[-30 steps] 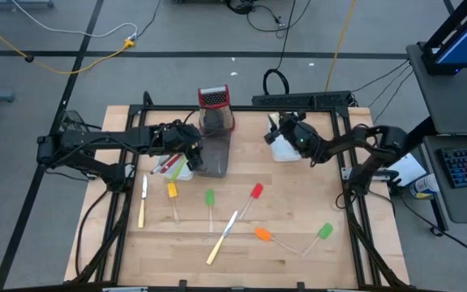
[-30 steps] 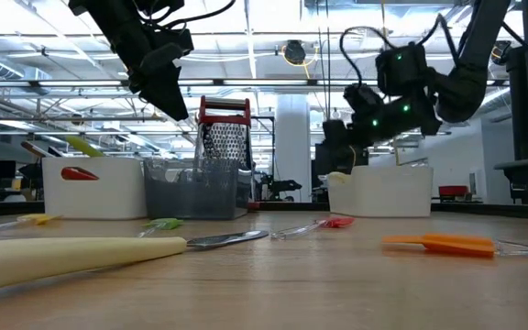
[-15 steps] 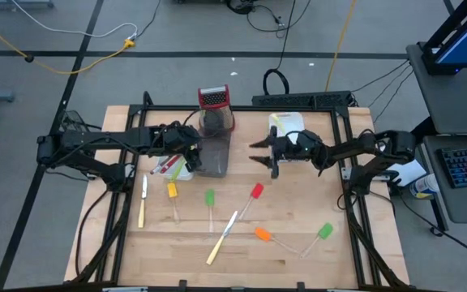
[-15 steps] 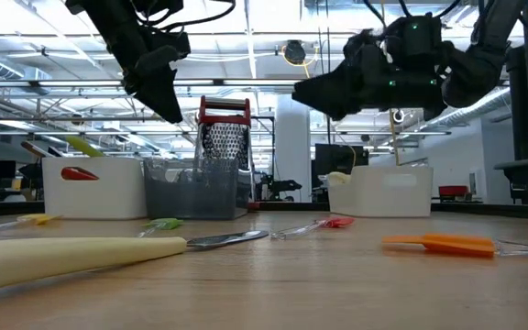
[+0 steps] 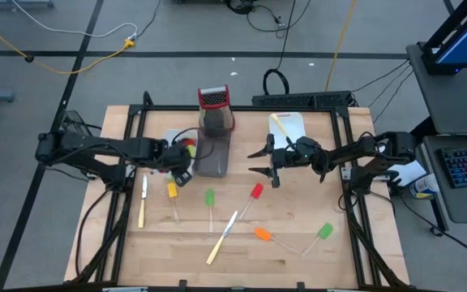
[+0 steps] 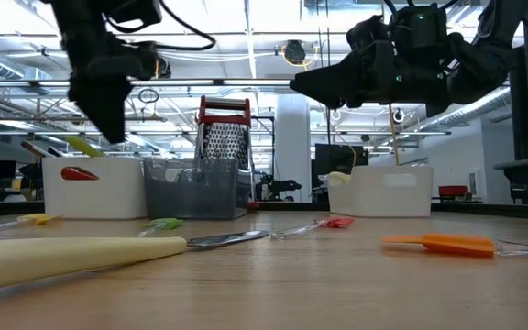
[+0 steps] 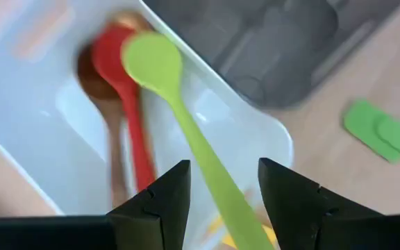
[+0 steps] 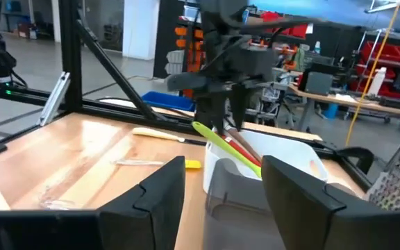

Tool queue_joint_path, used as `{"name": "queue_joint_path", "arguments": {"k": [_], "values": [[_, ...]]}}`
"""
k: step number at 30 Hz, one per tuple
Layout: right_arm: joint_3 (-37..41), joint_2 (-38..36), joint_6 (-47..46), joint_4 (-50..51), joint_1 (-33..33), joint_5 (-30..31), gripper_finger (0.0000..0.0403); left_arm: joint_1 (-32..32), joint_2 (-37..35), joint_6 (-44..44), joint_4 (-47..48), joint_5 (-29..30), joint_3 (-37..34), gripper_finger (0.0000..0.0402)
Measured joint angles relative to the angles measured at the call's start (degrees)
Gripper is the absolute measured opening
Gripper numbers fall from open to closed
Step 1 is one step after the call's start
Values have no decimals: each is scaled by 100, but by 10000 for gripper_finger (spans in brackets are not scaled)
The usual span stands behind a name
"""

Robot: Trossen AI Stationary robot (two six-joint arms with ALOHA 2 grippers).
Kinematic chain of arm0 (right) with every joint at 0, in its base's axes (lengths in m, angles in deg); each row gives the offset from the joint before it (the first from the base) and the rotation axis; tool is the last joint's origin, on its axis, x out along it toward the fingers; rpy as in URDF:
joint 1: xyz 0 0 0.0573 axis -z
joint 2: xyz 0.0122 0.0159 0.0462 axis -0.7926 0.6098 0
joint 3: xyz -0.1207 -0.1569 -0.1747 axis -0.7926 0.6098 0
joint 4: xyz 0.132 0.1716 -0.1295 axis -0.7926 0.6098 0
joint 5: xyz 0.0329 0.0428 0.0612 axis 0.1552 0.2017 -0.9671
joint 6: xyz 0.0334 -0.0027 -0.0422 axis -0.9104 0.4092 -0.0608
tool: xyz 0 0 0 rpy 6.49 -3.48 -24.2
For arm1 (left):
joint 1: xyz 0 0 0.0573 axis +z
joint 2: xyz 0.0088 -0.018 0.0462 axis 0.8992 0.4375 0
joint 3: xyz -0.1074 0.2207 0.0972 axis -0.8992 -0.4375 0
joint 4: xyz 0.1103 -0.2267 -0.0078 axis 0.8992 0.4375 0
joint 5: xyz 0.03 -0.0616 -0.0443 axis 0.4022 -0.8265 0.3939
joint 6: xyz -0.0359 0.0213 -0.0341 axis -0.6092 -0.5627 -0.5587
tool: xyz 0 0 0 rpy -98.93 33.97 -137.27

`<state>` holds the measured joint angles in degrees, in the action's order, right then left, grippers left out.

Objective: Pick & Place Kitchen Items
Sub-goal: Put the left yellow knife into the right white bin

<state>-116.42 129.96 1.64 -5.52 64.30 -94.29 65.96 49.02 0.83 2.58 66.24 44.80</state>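
Note:
I will move my left gripper next to the pale-handled knife beside the yellow spatula and close it on the middle of the knife's handle (image 5: 142, 214).
My left gripper (image 5: 183, 173) hangs open over the near end of the left white tray (image 5: 171, 139). A green spoon (image 7: 179, 118), a red spoon (image 7: 120, 90) and a wooden spoon lie in that tray (image 7: 40, 83). The green spoon (image 8: 224, 147) lies slanted with one end over the rim. It runs below the gap between my fingers, which stand apart on either side. My right gripper (image 5: 256, 162) is open and empty, above the table between the grey tray (image 5: 211, 154) and the right white tray (image 5: 289, 128).
On the table lie a yellow spatula (image 5: 171, 191), two pale-handled knives (image 5: 143, 203) (image 5: 224, 238), green spatulas (image 5: 210, 199) (image 5: 324, 232), a red spatula (image 5: 255, 192) and an orange one (image 5: 263, 234). A red-topped grater (image 5: 213, 101) stands behind the grey tray. A pale utensil (image 5: 279, 126) lies in the right tray.
My right gripper has left the right white tray and gone toward the table's left and near edge, out over the middle of the table. My left gripper has drawn back toward the table's left and near edge, uncovering the left tray and its spoons.

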Motion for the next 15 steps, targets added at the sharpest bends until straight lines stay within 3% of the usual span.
{"name": "queue_joint_path", "arguments": {"k": [7,15], "values": [[0,0,263,54,11,2,183,-251,-879,-1105,29,-339,-591,175],[0,0,494,39,11,12,180,-772,-2242,-1855,279,-434,-650,175]]}}
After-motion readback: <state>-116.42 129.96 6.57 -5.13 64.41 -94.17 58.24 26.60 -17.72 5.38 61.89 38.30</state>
